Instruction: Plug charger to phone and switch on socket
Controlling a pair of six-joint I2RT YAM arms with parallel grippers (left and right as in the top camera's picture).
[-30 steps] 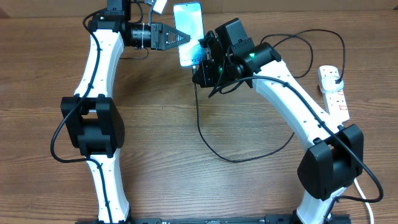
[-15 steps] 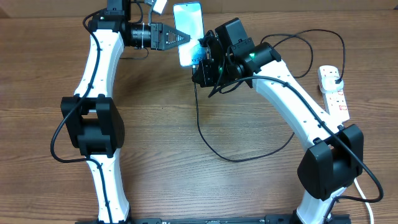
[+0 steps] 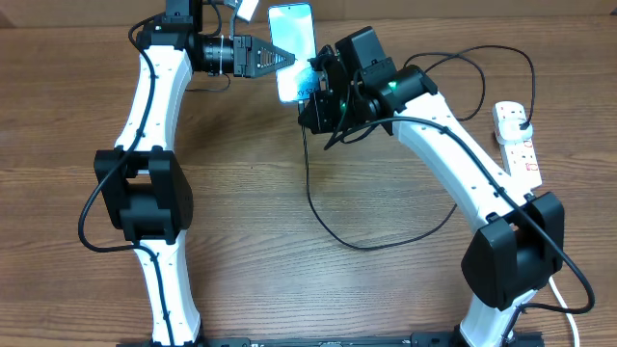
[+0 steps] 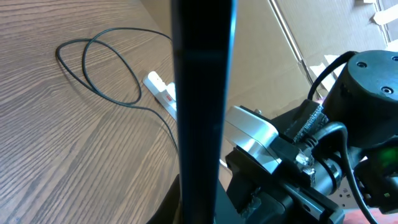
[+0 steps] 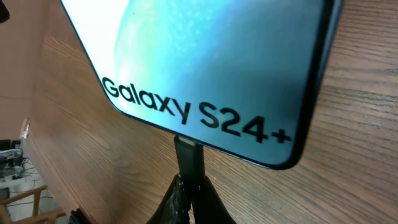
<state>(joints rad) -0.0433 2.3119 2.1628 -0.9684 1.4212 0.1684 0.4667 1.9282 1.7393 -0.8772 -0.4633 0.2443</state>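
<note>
I should use my left gripper to set the phone free on the table (image 3: pixel 301 142), just in front of the fingertips of my right gripper.
The phone (image 3: pixel 292 39), its light blue screen lit, is held up in the air above the table; the right wrist view shows its short end with "Galaxy S24+" text (image 5: pixel 205 74). My left gripper (image 3: pixel 285 60) is shut on the phone's side edge, which fills the left wrist view as a dark bar (image 4: pixel 202 106). My right gripper (image 3: pixel 310 89) is shut on the charger's black connector tip (image 5: pixel 188 160), which touches the phone's bottom edge. The charger cable (image 3: pixel 333 226) loops across the table to its plug (image 3: pixel 522 121) in the white socket (image 3: pixel 518 143) at the right.
The socket's thick white cord (image 3: pixel 567 294) runs along the right edge toward the front. The charger cable (image 3: pixel 501 53) also loops behind the right arm. A cardboard wall stands behind the table (image 4: pixel 292 50). The socket shows small in the left wrist view (image 4: pixel 163 94).
</note>
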